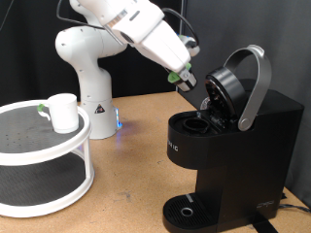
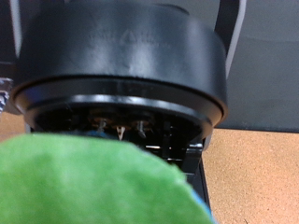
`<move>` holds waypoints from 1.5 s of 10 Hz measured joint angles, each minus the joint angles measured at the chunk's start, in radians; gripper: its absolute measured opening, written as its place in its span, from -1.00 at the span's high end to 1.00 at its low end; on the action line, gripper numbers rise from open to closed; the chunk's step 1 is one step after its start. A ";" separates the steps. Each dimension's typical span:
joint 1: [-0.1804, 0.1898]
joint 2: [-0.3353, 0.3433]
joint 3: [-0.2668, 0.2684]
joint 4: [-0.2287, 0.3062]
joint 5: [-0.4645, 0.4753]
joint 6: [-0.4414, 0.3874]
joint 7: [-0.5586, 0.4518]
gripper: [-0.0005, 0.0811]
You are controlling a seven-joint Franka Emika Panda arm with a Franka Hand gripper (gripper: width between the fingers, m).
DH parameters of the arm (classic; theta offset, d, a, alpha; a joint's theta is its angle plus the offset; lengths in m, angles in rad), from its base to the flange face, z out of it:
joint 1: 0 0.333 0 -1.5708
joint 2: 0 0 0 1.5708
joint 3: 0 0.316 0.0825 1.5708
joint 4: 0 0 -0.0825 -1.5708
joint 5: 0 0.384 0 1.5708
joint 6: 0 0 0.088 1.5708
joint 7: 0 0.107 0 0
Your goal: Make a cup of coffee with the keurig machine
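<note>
Next, I release the pod in the round pod chamber [image 1: 196, 125] under the open brew head of the keurig machine with my gripper. The pod is now beside the open head.
The keurig machine [image 1: 233, 146] stands at the exterior view's right, black, with its grey arched lid handle [image 1: 255, 83] raised and the brew head tilted open over the pod chamber [image 1: 194, 124]. My gripper [image 1: 187, 82] hangs just left of the open head and is shut on a green-topped pod [image 1: 174, 76]. In the wrist view the pod [image 2: 84, 182] is a blurred green mass close to the camera, with the underside of the open black head [image 2: 121, 84] right behind it. The cup [image 1: 64, 111], small and white, sits on a round white stand [image 1: 39, 146] at the left.
The stand has two tiers and a dark mesh top. The white robot base [image 1: 92, 87] rises behind it. The machine's round drip tray [image 1: 187, 211] has nothing on it. Brown tabletop [image 1: 136, 165] lies between stand and machine.
</note>
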 joint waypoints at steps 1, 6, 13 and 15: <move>0.003 0.009 0.010 -0.006 0.001 0.010 -0.003 -0.20; 0.005 0.054 0.048 -0.037 -0.013 0.087 -0.004 -0.20; 0.006 0.131 0.069 -0.044 0.005 0.134 -0.043 -0.20; 0.006 0.141 0.076 -0.044 0.008 0.133 -0.045 -0.20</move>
